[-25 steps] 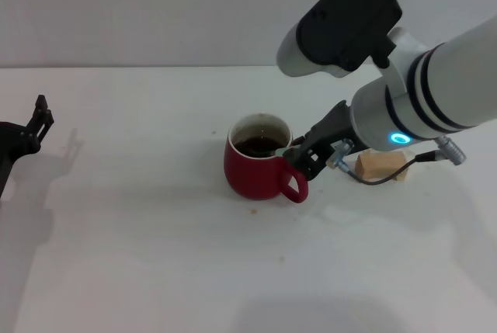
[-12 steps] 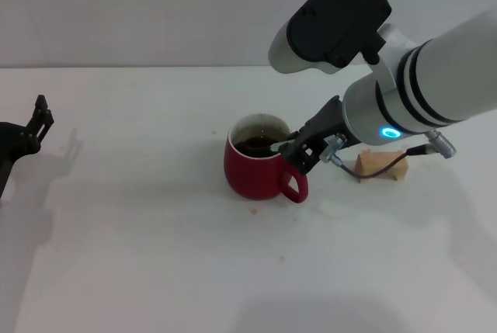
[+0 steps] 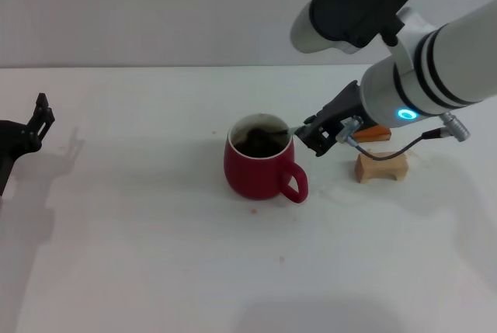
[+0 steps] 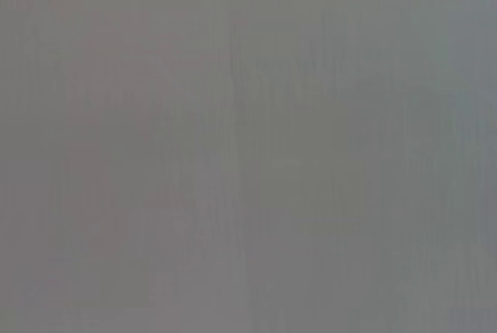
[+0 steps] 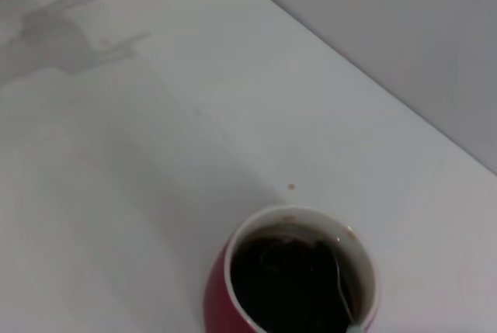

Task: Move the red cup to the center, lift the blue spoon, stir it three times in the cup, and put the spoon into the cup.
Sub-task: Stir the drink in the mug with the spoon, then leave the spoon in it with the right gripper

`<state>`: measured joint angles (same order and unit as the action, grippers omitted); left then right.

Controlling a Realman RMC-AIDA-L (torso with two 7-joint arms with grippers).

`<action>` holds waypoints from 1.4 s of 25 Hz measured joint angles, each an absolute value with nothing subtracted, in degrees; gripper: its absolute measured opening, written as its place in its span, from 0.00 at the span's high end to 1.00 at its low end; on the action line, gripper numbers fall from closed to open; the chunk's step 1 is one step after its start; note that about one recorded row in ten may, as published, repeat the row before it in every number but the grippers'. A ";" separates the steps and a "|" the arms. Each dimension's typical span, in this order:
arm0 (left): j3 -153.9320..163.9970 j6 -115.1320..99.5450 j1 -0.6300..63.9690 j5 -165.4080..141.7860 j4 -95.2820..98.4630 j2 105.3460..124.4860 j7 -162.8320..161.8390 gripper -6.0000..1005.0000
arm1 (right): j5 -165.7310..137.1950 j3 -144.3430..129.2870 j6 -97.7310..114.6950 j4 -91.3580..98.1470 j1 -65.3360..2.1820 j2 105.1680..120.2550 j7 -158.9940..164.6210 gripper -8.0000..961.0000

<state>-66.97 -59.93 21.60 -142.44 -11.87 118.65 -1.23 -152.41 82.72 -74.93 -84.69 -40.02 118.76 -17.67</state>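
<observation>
The robot's right gripper needs to release the blue spoon, leaning it on the red cup's rim (image 3: 286,140) above the cup's handle.
The red cup (image 3: 256,168) stands near the table's middle with its handle toward the front right and dark liquid inside. It also shows in the right wrist view (image 5: 225,302). The blue spoon (image 3: 281,130) has its bowl in the liquid, and its grey neck leans over the cup's right rim; the neck shows in the right wrist view (image 5: 342,290). My right gripper (image 3: 317,136) is just right of the cup, shut on the spoon's handle, which is hidden between the fingers. My left gripper (image 3: 40,114) is parked at the far left edge, open and empty.
A tan wooden block (image 3: 380,167) sits on the table right of the cup, under my right arm, with an orange-brown piece (image 3: 374,132) behind it. A grey cable (image 3: 388,152) hangs from the right wrist over the block. The left wrist view shows only blank grey.
My right gripper has moved right and slightly up, away from the cup's handle, drawing the spoon's neck toward the right rim. The cup and left arm have not moved.
</observation>
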 joint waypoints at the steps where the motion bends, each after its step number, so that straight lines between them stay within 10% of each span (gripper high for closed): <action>1: -66.97 -59.93 21.60 -142.44 -11.87 118.65 -1.23 0.15 | -152.42 82.80 -75.15 -84.68 -39.87 118.76 -17.78 0.86; 35: -66.88 -59.77 22.07 -142.38 -11.87 118.62 -1.23 0.15 | -148.90 80.84 -72.55 -85.12 -40.23 119.04 -19.20 0.83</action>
